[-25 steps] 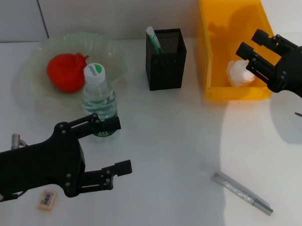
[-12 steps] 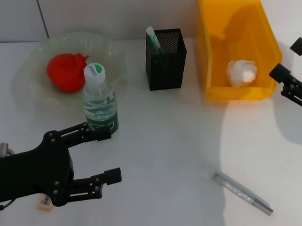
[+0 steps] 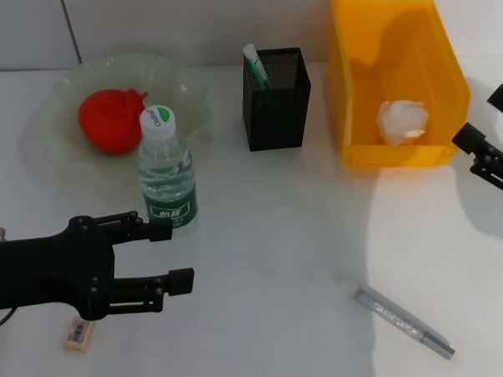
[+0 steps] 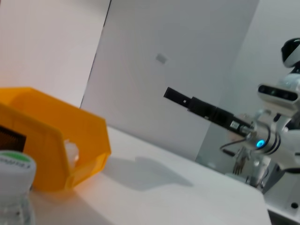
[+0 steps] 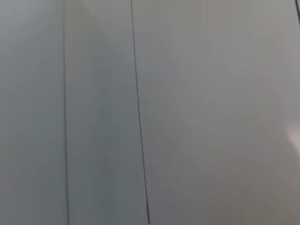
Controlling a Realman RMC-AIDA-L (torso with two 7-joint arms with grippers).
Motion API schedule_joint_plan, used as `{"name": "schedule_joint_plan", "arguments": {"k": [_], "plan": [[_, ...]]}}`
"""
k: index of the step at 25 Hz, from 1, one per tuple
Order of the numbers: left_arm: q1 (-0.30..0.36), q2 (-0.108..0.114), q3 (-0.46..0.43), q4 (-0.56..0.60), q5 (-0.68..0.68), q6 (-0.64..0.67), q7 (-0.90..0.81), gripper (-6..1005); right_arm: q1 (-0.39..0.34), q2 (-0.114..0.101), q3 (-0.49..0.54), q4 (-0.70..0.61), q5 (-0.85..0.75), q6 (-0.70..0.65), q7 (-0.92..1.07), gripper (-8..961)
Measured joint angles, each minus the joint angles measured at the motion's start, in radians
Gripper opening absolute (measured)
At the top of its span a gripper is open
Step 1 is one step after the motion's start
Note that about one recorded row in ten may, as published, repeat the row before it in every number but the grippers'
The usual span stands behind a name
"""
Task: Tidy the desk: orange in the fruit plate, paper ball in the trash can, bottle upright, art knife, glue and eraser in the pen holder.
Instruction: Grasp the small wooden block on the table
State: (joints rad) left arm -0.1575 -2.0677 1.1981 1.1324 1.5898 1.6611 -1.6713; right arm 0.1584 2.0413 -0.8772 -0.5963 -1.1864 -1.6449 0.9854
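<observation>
The robot's left gripper will next move to the eraser that lies beside the left arm and close on the eraser's middle (image 3: 78, 334).
The orange (image 3: 110, 120) lies in the fruit plate (image 3: 44, 159) at the back left. The bottle (image 3: 164, 172) stands upright by the plate's front edge; its cap shows in the left wrist view (image 4: 14, 164). My left gripper (image 3: 169, 253) is open and empty, just in front of the bottle. The eraser (image 3: 79, 334) lies beside the left arm. The pen holder (image 3: 276, 98) holds a glue stick (image 3: 255, 63). The paper ball (image 3: 402, 120) lies in the trash can (image 3: 400, 45). The art knife (image 3: 404, 323) lies at the front right. My right gripper (image 3: 486, 116) is open at the right edge.
The left wrist view shows the trash can (image 4: 56, 145) with the paper ball (image 4: 70, 151) inside, and the right arm's gripper (image 4: 197, 105) beyond it over the white table. The right wrist view shows only a grey panelled wall (image 5: 140, 112).
My left gripper drew back from the bottle toward the front left, leaving it standing. My right gripper pulled away to the right from the trash can; the paper ball stays inside.
</observation>
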Motion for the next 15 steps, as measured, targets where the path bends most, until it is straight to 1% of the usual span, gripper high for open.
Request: {"name": "schedule_joint_plan", "arguments": {"k": [1, 2, 3, 4, 5, 6, 7, 9, 11, 12, 13, 14, 15], "plan": [[0.0, 0.0, 0.0, 0.0, 0.0, 0.0, 0.0, 787, 0.008, -0.006, 0.004, 0.005, -0.029, 0.008, 0.023, 829], [-0.001, -0.001, 0.003, 0.04, 0.036, -0.015, -0.051, 787, 0.021, -0.016, 0.013, 0.013, -0.07, 0.017, 0.054, 829], [-0.003, -0.002, 0.013, 0.152, 0.155, -0.068, -0.204, 787, 0.029, -0.021, 0.017, 0.019, -0.085, 0.021, 0.06, 830], [-0.003, -0.002, 0.016, 0.181, 0.185, -0.079, -0.238, 786, 0.029, -0.021, 0.017, 0.019, -0.085, 0.021, 0.06, 830], [-0.003, -0.002, 0.021, 0.235, 0.246, -0.1, -0.306, 786, 0.034, -0.023, 0.02, 0.028, -0.096, 0.025, 0.06, 830], [-0.003, -0.002, 0.021, 0.235, 0.246, -0.1, -0.306, 786, 0.036, -0.024, 0.022, 0.03, -0.102, 0.029, 0.061, 830], [-0.004, -0.002, 0.035, 0.324, 0.342, -0.122, -0.431, 786, 0.036, -0.025, 0.025, 0.031, -0.11, 0.033, 0.063, 830], [-0.006, -0.003, 0.05, 0.404, 0.425, -0.132, -0.534, 785, 0.036, -0.025, 0.029, 0.029, -0.127, 0.05, 0.074, 830], [-0.006, -0.003, 0.05, 0.404, 0.425, -0.132, -0.534, 785, 0.034, -0.026, 0.031, 0.028, -0.144, 0.066, 0.076, 830], [-0.006, -0.003, 0.062, 0.443, 0.47, -0.134, -0.583, 784, 0.034, -0.027, 0.032, 0.023, -0.175, 0.074, 0.066, 830], [-0.01, -0.002, 0.11, 0.536, 0.578, -0.127, -0.701, 784, 0.034, -0.027, 0.032, 0.023, -0.175, 0.074, 0.066, 830], [-0.025, -0.001, 0.155, 0.585, 0.657, -0.108, -0.802, 784, 0.036, -0.03, 0.032, 0.019, -0.195, 0.073, 0.065, 830], [-0.036, -0.001, 0.182, 0.606, 0.701, -0.096, -0.855, 784, 0.04, -0.036, 0.033, 0.013, -0.221, 0.069, 0.068, 830]]}}
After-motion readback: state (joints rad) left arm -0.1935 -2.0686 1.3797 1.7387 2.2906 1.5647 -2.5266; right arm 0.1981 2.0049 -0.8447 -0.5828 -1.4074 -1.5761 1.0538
